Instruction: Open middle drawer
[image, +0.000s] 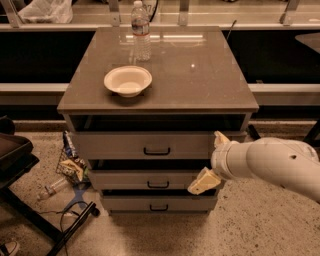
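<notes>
Next, my gripper goes next to the middle drawer's top edge (178, 171), just beside its black handle on my arm's side. It should close there.
The middle drawer (125, 179) is the second of three grey drawers in the cabinet, shut, with a small black loop handle (158, 184) at its centre. My gripper (211, 160) is at the cabinet's right front corner, on a white arm that comes in from the right. Its two cream fingers stand apart: the lower finger (202, 182) lies over the right end of the middle drawer's front, and the upper one (220, 138) is by the top drawer's right end. The gripper is open, holds nothing, and is well to the right of the handle.
The taller top drawer (115, 145) and the lowest drawer (130, 202) are shut. A cream bowl (128, 80) and a water bottle (141, 31) stand on the cabinet top (200, 75). Wrappers and a bottle litter the floor at left (70, 162), beside a dark chair (15, 155).
</notes>
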